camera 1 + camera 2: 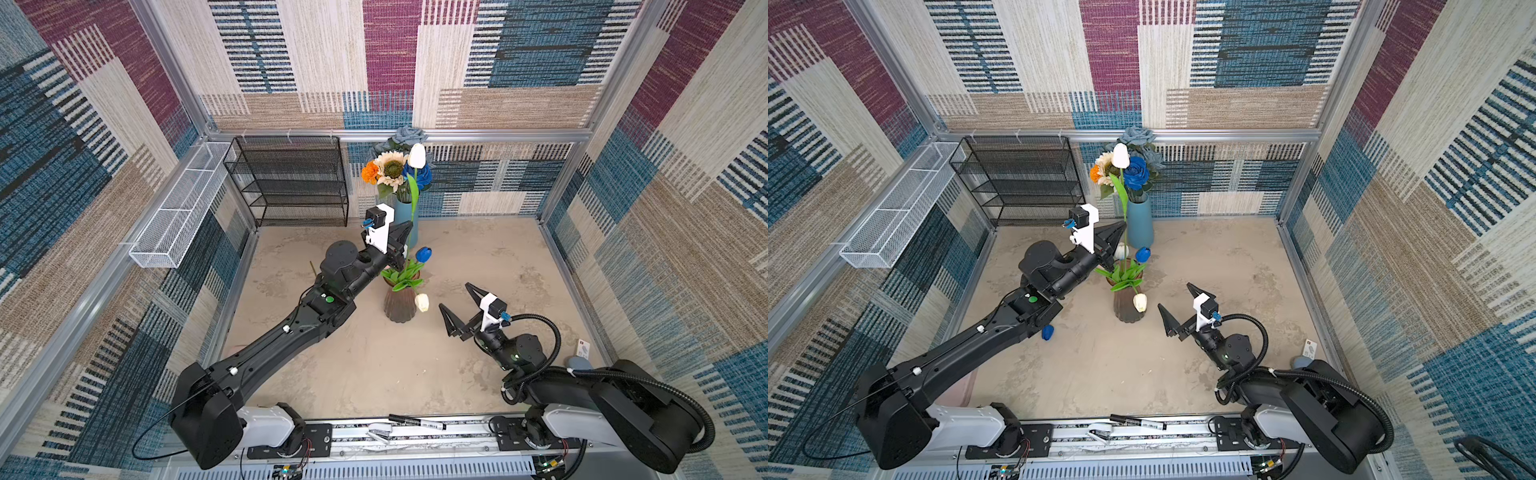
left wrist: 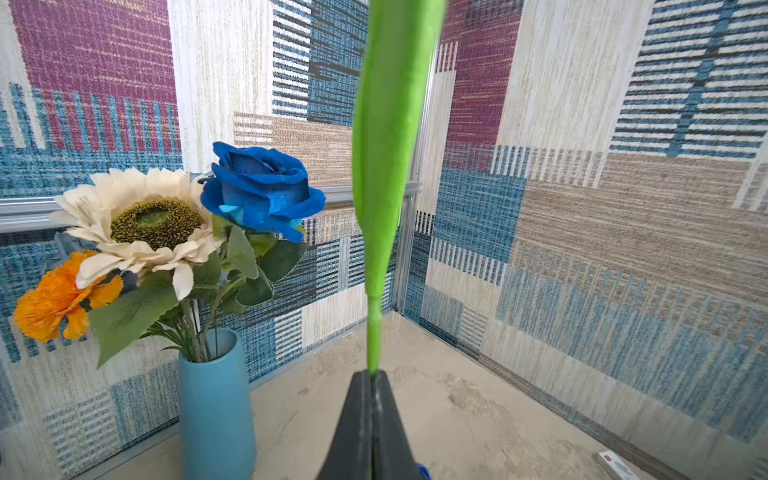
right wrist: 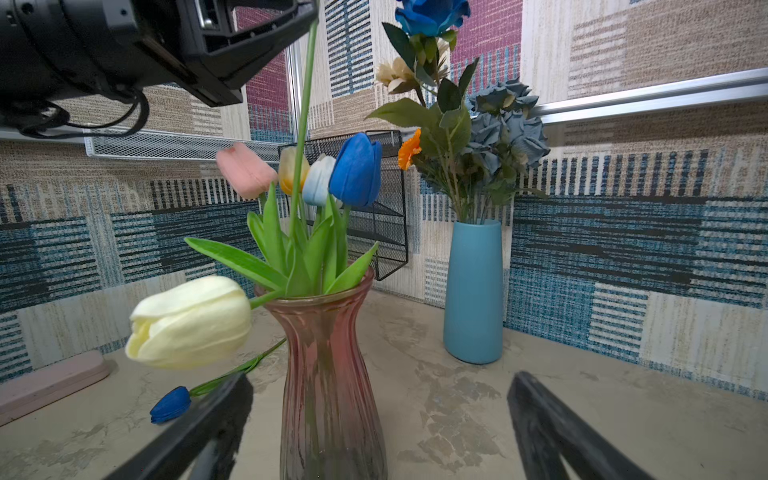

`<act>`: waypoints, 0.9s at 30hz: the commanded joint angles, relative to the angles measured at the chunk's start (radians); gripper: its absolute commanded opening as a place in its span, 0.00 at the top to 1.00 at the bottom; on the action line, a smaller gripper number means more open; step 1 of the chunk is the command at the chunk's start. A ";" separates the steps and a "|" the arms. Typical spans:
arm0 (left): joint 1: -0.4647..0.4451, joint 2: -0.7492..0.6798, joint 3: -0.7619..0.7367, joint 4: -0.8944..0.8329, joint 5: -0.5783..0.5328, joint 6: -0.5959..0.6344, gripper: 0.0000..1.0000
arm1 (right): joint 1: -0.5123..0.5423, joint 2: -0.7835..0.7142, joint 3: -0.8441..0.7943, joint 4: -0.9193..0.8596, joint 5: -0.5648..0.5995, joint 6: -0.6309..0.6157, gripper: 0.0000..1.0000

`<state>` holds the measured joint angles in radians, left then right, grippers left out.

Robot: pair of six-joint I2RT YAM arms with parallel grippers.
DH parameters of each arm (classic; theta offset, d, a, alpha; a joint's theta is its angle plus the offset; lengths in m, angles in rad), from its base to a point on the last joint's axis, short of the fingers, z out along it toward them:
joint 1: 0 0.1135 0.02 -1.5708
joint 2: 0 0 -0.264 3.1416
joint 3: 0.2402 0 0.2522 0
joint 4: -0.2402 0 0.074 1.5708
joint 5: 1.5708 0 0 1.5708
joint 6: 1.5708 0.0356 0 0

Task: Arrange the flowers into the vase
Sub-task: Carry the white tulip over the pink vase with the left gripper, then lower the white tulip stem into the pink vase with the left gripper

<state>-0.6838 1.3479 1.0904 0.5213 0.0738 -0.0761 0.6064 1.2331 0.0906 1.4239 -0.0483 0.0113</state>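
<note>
The white tulip's stem sits too shallow in the opening of the vase, so my left gripper needs to take it closer to the leaf (image 1: 1125,212) and lower it deeper.
A ribbed pink glass vase (image 1: 400,305) (image 1: 1127,307) (image 3: 332,374) stands mid-table. It holds a blue tulip (image 3: 356,170), pink (image 3: 245,170), yellow and pale-blue tulips, and a cream tulip (image 3: 189,322) drooping over its rim. My left gripper (image 1: 409,226) (image 2: 372,376) is shut on the green stem of a white tulip (image 1: 417,154) (image 1: 1121,155), held upright above that vase. The stem's lower end runs down among the leaves at the vase mouth. My right gripper (image 1: 455,296) (image 3: 378,386) is open, low beside the glass vase and facing it. Another blue tulip (image 3: 170,405) (image 1: 1047,331) lies on the table.
A blue vase (image 1: 405,220) (image 2: 216,407) at the back wall holds a cream sunflower (image 2: 145,220), a bright blue rose (image 2: 262,191), an orange marigold (image 2: 58,299) and dusty-blue roses (image 3: 507,124). A black mesh rack (image 1: 286,178) and white wire basket (image 1: 178,208) stand back left. A marker (image 1: 415,422) lies on the front rail.
</note>
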 commanded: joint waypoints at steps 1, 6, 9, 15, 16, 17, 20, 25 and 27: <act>0.000 0.025 0.007 0.081 -0.059 0.065 1.00 | 0.000 -0.002 -0.003 0.058 0.010 0.008 0.00; -0.001 0.046 -0.028 0.148 -0.093 0.094 1.00 | 0.000 -0.009 -0.005 0.056 0.015 0.005 0.00; -0.001 0.052 -0.046 0.155 -0.120 0.109 1.00 | 0.000 -0.012 -0.005 0.055 0.017 0.004 0.00; -0.001 0.060 -0.104 0.208 -0.110 0.106 1.00 | 0.000 -0.004 -0.003 0.057 0.015 0.004 0.00; -0.002 0.063 -0.113 0.221 -0.100 0.105 1.00 | 0.000 -0.004 -0.003 0.056 0.016 0.005 0.00; -0.002 0.063 -0.120 0.226 -0.084 0.107 1.00 | 0.000 -0.003 -0.003 0.056 0.017 0.004 0.00; -0.002 0.063 -0.129 0.223 -0.049 0.104 1.00 | 0.000 -0.007 -0.003 0.054 0.019 0.003 0.00; -0.002 0.055 -0.149 0.223 -0.034 0.102 0.89 | 0.000 -0.005 -0.003 0.055 0.021 0.001 0.00; -0.001 0.048 -0.155 0.210 -0.032 0.109 0.81 | 0.000 -0.006 -0.002 0.052 0.021 0.001 0.00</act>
<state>-0.6857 1.4052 0.9432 0.7052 0.0174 0.0078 0.6056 1.2266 0.0887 1.4239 -0.0410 0.0105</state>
